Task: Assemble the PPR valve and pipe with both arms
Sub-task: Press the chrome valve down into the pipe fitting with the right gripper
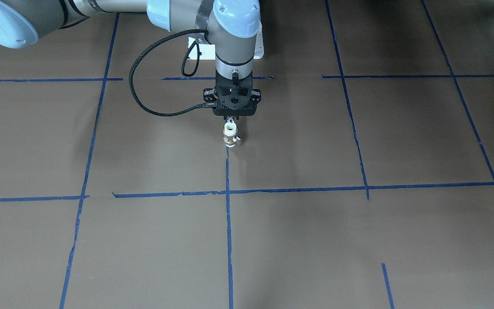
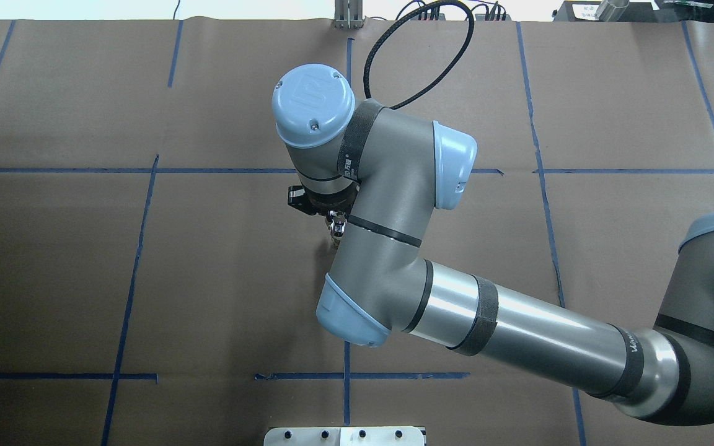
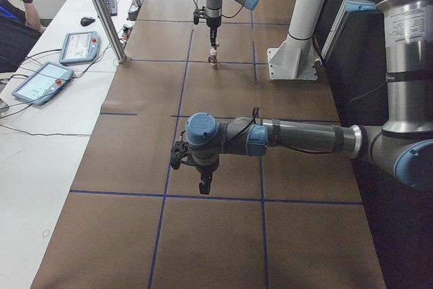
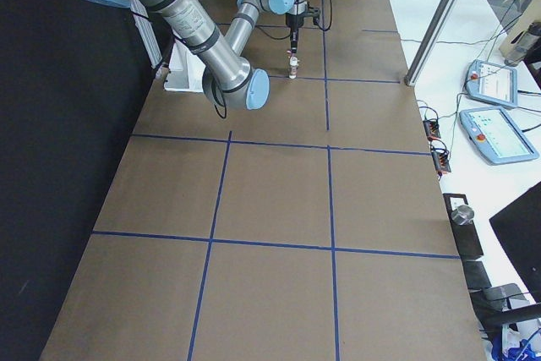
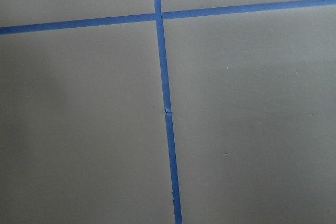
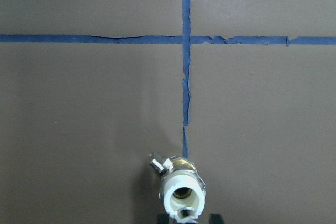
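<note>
I will let go of the small shiny piece with my right gripper in the open white top of the PPR valve [image 1: 230, 126] [image 6: 182, 193].
The PPR valve [image 1: 230, 136] stands upright on the brown table, white ends and brass middle, its side stub toward the front camera. The right wrist view looks into the valve's [image 6: 181, 187] open white top. My right gripper [image 1: 230, 121] points straight down just above it. A small shiny piece, which I take for the pipe [image 6: 184, 213], sits between the fingers at the valve's top rim, and the gripper looks shut on it. My left gripper [image 3: 203, 186] hangs over bare table far from the valve; whether it is open I cannot tell. The left wrist view holds only tape lines.
Blue tape lines [image 1: 228, 223] cross the brown table cover. The white base plate [image 2: 344, 435] lies at the robot's side. Two teach pendants [image 3: 40, 79] lie on the white side bench, beside a metal post [image 3: 101, 11]. A person's arm [image 3: 13, 25] shows at the far left.
</note>
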